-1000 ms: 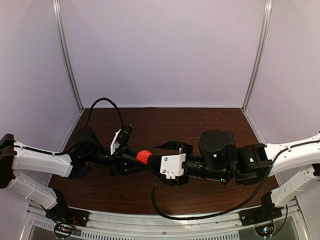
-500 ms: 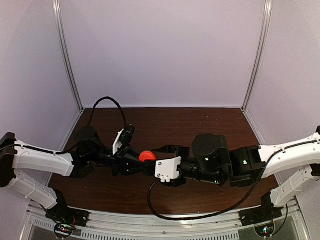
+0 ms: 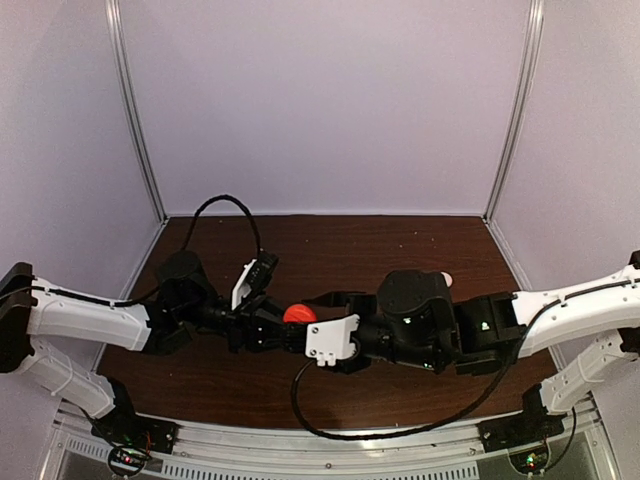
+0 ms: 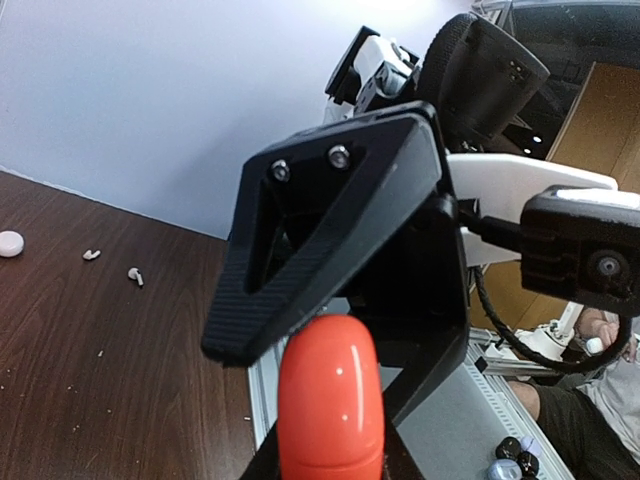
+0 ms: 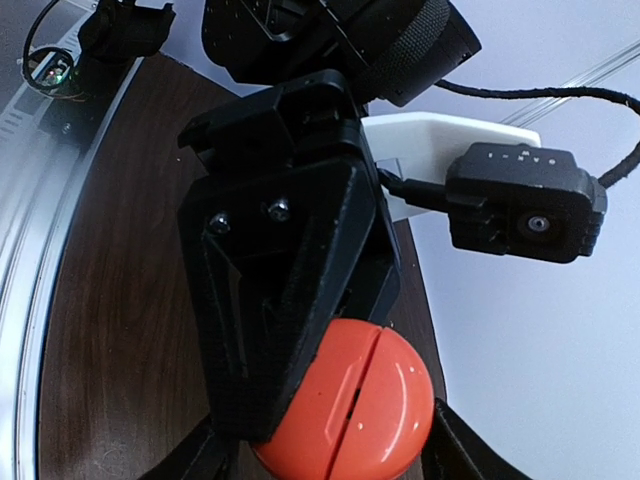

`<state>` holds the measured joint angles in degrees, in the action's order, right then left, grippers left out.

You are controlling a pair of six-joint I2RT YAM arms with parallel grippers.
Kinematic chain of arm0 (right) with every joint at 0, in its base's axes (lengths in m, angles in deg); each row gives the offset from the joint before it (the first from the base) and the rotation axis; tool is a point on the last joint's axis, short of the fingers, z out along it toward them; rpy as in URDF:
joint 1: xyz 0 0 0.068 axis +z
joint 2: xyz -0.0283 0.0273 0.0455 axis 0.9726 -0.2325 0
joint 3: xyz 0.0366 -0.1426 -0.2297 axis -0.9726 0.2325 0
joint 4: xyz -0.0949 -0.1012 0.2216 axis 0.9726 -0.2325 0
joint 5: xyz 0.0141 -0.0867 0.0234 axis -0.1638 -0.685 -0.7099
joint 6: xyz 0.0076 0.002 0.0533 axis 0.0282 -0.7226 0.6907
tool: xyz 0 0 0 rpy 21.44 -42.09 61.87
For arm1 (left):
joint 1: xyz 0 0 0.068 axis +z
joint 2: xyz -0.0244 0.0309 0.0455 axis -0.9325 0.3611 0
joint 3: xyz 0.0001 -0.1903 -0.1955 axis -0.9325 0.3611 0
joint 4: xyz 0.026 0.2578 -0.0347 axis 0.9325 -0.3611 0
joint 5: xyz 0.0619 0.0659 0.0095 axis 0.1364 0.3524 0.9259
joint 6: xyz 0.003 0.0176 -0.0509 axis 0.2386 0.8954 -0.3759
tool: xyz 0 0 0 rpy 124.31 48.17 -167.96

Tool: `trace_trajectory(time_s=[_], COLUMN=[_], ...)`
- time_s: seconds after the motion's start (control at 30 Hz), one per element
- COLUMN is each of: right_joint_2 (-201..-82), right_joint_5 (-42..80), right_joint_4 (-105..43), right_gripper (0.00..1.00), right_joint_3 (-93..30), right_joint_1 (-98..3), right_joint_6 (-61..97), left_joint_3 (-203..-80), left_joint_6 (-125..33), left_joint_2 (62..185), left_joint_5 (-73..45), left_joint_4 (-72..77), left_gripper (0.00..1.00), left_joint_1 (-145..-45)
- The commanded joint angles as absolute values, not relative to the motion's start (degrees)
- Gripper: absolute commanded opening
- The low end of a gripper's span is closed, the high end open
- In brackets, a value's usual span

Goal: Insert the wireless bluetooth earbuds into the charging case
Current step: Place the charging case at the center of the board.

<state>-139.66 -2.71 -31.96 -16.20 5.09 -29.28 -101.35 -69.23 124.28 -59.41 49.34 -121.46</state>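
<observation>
My left gripper is to release the red-orange charging case, which hangs above the table's middle now. It will let it go on its own side of the brown table [image 3: 260, 269], toward the back wall.
The red-orange charging case [image 3: 298, 314] hangs above the table's middle, lid closed, its seam showing in the right wrist view [image 5: 350, 400]. My left gripper [image 3: 285, 328] is shut on its lower end [image 4: 330, 400]. My right gripper [image 3: 318, 318] comes from the opposite side. Its fingers [image 4: 300, 260] sit against both sides of the case's free end. Two tiny white earbuds [image 4: 92, 254] [image 4: 135, 275] lie on the brown table far behind. No red-orange earbuds are in view.
A white round case [image 4: 10, 243] lies near the two earbuds. A pale round thing [image 3: 446, 279] peeks out behind the right arm. White walls close in the dark wood table [image 3: 330, 245]. A black cable [image 3: 330, 425] loops by the front rail.
The right arm has slid left onto the case, and its jaws have narrowed around it. The left arm has carried the case slightly right.
</observation>
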Motion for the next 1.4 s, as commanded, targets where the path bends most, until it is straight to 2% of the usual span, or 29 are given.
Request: trace_trajectory(time_s=[0.0, 0.23, 0.43, 0.47, 0.6, 0.97, 1.1, 1.37], right_joint_2=[-140.71, -140.24, -139.92, -139.91, -139.87, -130.22, -124.94, -118.55], right_joint_5=[-3.72, -4.09, -4.36, -4.37, -5.89, -10.51, -6.60, -4.18], right_joint_4=[-30.81, -30.66, -30.72, -30.78, -30.87, -26.71, -24.43, -18.45], right_gripper=[0.57, 0.40, 0.35, 0.38, 0.60, 0.84, 0.99, 1.00], right_joint_3=[-18.78, -18.38, -17.97, -17.92, -17.45, -7.83, -4.11, 2.86], right_joint_1=[5.37, 5.37, 5.36, 5.36, 5.38, 1.45, -3.13, -11.18], right_joint_6=[-29.29, -29.41, -29.29, -29.17, -27.48, -17.09, -9.45, 2.45], left_joint_3=[-103.84, -104.99, -105.50, -105.54, -104.97, -105.22, -107.24, -114.02], left_joint_6=[-68.01, -67.35, -66.08, -65.84, -64.26, -61.10, -60.24, -61.59], left_joint_2=[125.24, 126.05, 125.61, 125.37, 123.39, 120.58, 121.97, 131.11], left_joint_5=[-59.99, -59.97, -57.87, -57.19, -53.07, -38.45, -30.15, -20.84], left_joint_4=[48.02, 46.13, 43.92, 43.55, 41.92, 34.91, 30.51, 24.15], left_gripper=[0.00, 0.00, 0.00, 0.00, 0.00, 0.00, 0.00, 0.00], left_joint_1=[-121.72, -121.83, -121.83, -121.78, -121.75, -117.06, -113.91, -107.22])
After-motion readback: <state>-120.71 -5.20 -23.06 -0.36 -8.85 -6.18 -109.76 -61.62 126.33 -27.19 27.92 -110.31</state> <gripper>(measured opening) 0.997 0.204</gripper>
